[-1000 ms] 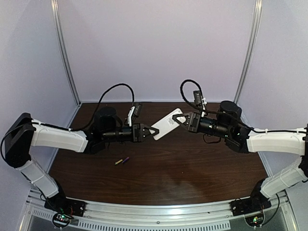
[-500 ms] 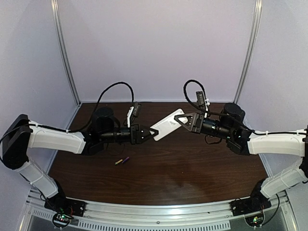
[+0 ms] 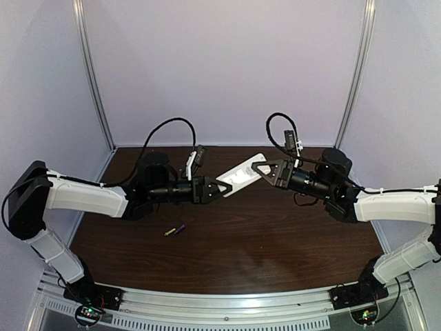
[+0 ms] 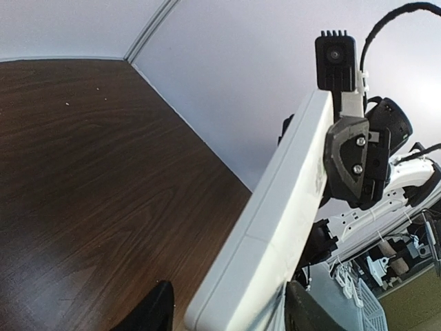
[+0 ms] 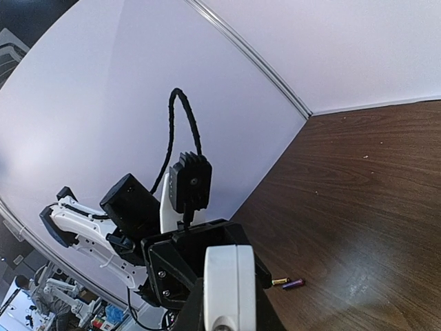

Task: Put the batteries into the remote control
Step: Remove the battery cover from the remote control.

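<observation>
A gap shows beside a finger at the remote control's end, so next my open left gripper closes on the cover's end (image 4: 224, 303) before sliding the cover off.
The white remote control (image 3: 241, 175) is held in the air above the table between the two arms, its broad face showing in the top view. My right gripper (image 3: 258, 167) is shut on its far right end; in the right wrist view the remote (image 5: 231, 286) sits tight between the jaws. My left gripper (image 3: 220, 187) is open around the remote's lower left end. In the left wrist view the remote (image 4: 282, 214) touches one finger (image 4: 310, 310), and a strip of table shows beside the other finger (image 4: 155, 314). The yellowish-gold battery (image 3: 169, 232) and the dark bluish battery (image 3: 181, 228) lie together on the table, also in the right wrist view (image 5: 280, 282).
The dark wood table (image 3: 275, 241) is closed in by pale walls at the back and sides, with metal posts (image 3: 93, 76) in the corners. An aluminium rail (image 3: 227, 303) runs along the near edge. Cables loop above both wrists.
The remote has tilted slightly, still showing its broad face, and has risen a little. My right gripper shifted slightly right. My left gripper drew back, then came forward again.
</observation>
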Controlling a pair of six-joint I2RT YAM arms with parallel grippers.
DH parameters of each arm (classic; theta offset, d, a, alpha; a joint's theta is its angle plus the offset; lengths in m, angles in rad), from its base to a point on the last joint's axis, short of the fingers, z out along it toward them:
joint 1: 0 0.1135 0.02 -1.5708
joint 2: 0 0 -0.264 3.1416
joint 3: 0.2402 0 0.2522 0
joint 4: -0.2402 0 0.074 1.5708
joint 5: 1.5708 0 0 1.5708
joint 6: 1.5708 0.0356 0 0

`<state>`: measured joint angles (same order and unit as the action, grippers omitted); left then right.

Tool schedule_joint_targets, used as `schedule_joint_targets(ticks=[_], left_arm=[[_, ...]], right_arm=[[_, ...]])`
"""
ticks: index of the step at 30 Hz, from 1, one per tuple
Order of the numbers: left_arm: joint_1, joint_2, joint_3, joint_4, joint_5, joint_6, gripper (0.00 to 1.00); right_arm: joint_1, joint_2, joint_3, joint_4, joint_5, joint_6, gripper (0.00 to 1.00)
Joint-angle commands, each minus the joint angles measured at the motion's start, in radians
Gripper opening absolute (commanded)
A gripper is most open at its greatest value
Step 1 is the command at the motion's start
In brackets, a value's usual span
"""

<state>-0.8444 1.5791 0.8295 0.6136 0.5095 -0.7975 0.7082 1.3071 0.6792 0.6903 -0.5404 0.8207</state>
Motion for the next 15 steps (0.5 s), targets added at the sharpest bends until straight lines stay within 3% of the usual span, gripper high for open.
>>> schedule_joint_targets(ticks=[1,9,15], left_arm=[[-0.002,0.033,0.047,0.033,-0.049,-0.087,0.56],[-0.002,0.061,0.050,0.050,-0.096,-0.204,0.47],[-0.002,0.082,0.022,0.083,-0.105,-0.268,0.54]], right_arm=[[0.022,-0.003,0.039,-0.049,0.072,-0.066,0.00],[0.039,-0.040,0.032,-0.099,0.151,-0.116,0.00],[0.039,-0.072,0.007,-0.089,0.185,-0.128,0.00]])
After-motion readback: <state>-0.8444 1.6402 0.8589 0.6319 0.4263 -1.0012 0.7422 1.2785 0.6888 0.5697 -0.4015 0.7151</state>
